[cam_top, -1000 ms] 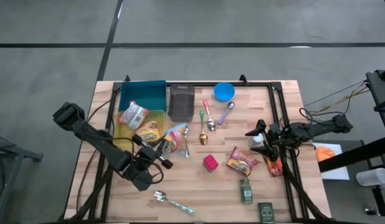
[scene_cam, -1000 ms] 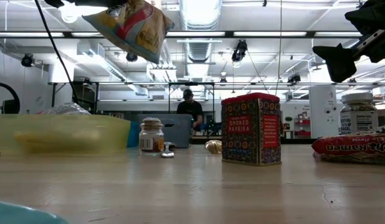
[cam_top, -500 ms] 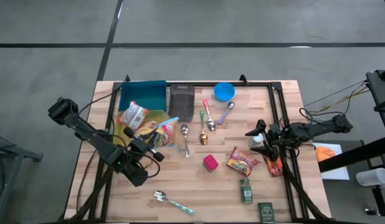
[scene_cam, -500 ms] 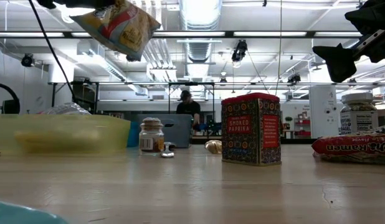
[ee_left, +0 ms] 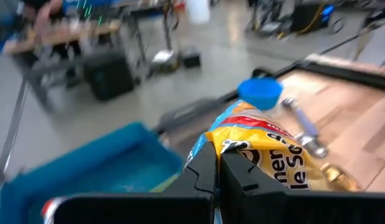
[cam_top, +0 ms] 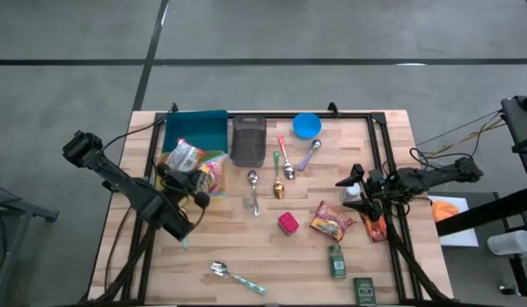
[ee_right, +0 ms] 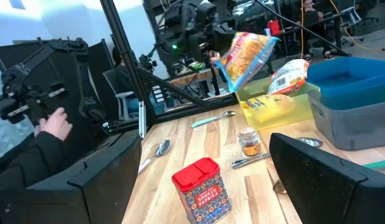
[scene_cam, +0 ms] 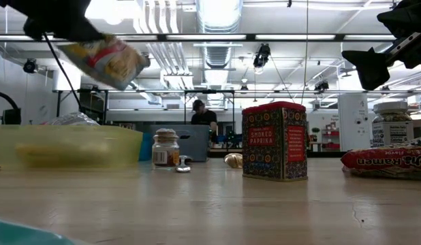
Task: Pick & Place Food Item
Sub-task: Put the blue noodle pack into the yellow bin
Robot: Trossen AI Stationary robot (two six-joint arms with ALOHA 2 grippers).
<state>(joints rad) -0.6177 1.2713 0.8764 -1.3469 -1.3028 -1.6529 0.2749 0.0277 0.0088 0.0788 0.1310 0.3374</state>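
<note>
The yellow bin (cam_top: pixel 212 166) has the other packet in it, toward the teal bin. Next, my left gripper releases the snack bag in there, beside that packet.
A yellow and red snack bag (cam_top: pixel 212 174) hangs in the air over the yellow bin (scene_cam: pixel 67 146) at the table's left. My left gripper (cam_top: pixel 194 184) is shut on it. The low view shows the bag (scene_cam: pixel 108 61) tilted, high above the bin. In the right wrist view the same bag (ee_right: pixel 245 56) hangs above the bin (ee_right: pixel 273 106). My right gripper (cam_top: pixel 347 189) waits open near the table's right edge, level and touching nothing. My left gripper pinches the bag by its sealed edge (ee_left: pixel 211 147) between its two fingers. The fingers come at it about level, from the table's near left. The bag is lifted clear and sticks out beyond the fingertips, tilted.
Another packet (cam_top: pixel 182 157) lies in the yellow bin. A blue bin (cam_top: pixel 195 130), a grey bin (cam_top: pixel 248 139) and a blue bowl (cam_top: pixel 307 125) stand along the far edge. Spoons (cam_top: pixel 284 164), a red tin (cam_top: pixel 287 223), a ramen packet (cam_top: pixel 332 223) and a jar (cam_top: pixel 337 261) lie mid-table.
My left gripper has carried the bag toward the table's left and far edges, from beside the yellow bin to over it, and its wrist has turned. The bag has stayed clear of the table and has sunk a little.
</note>
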